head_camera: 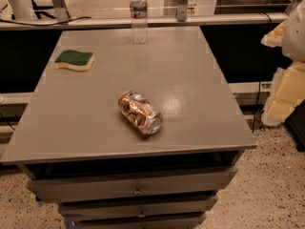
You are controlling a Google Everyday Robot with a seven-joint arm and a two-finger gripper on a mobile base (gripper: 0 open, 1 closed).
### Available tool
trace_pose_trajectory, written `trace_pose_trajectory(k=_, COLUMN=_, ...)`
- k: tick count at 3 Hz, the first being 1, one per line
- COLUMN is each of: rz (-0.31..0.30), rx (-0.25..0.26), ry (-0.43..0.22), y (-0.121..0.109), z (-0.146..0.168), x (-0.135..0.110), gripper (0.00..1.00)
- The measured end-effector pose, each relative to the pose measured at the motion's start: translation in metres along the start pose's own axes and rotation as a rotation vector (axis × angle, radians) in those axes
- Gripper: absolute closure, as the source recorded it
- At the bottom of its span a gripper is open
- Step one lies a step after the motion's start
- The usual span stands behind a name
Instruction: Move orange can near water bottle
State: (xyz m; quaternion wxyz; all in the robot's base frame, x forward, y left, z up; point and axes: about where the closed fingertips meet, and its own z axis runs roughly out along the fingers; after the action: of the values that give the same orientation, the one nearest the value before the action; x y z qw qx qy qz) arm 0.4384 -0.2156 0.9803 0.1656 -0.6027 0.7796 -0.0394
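Note:
I should close my gripper on the near half of the orange can (147,121), beside its silver end, and leave the can's far end free.
The orange can (139,112) lies on its side near the middle of the grey table top (190,80), badly crumpled, with its silver end facing the front right. The water bottle (138,14) stands upright at the table's far edge, clear with a white cap and a dark label band. The can is well in front of the bottle. My gripper (281,97) shows as cream-coloured parts at the right edge of the view, off the table's right side and away from both things. It holds nothing that I can see.
A green-and-yellow sponge (75,60) lies on the far left of the table. Drawers (138,187) sit below the table top. A rail (143,22) and dark gaps run behind the table. Speckled floor (271,185) lies to the right.

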Motion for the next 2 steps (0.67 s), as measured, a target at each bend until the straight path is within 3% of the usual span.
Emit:
trace_pose_trajectory(k=1, rz=0.0, rx=0.0, ry=0.0, y=0.0, z=0.0, x=0.0, gripper=0.0)
trace_pose_trajectory(k=2, rz=0.035, rx=-0.011, ry=-0.063, y=0.001, z=0.009, x=-0.025, gripper=0.0)
